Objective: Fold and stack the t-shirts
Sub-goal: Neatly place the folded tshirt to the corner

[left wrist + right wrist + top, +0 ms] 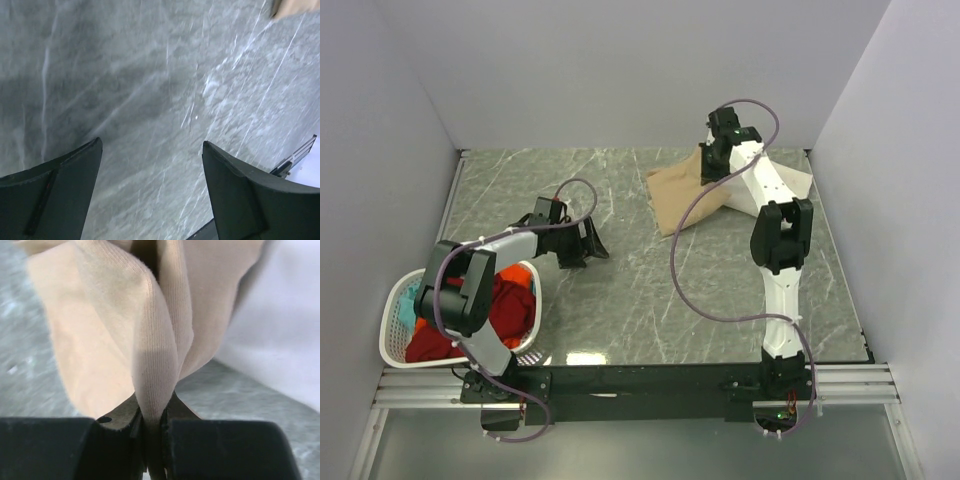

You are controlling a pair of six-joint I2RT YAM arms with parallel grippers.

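Observation:
My right gripper has the tan t-shirt, bunched at the back of the table. It will release it on top of the cream-white shirt (762, 182), covering its middle.
A tan t-shirt (677, 198) lies bunched at the back of the table, partly under my right arm. My right gripper (712, 165) is shut on a fold of it; in the right wrist view the tan cloth (150, 350) is pinched between the jaws at my right gripper (154, 440) and rises from them. A cream-white shirt (790, 185) lies flat at the back right, and shows in the right wrist view (280, 335) too. My left gripper (592, 243) is open and empty over bare table; its fingertips (75, 175) stand wide apart. Red, orange and teal shirts (505, 305) fill the basket.
A white plastic laundry basket (395, 330) sits at the near left edge beside the left arm's base. White walls close the table on the left, back and right. A corner of tan cloth (295, 7) shows at the top right of the left wrist view.

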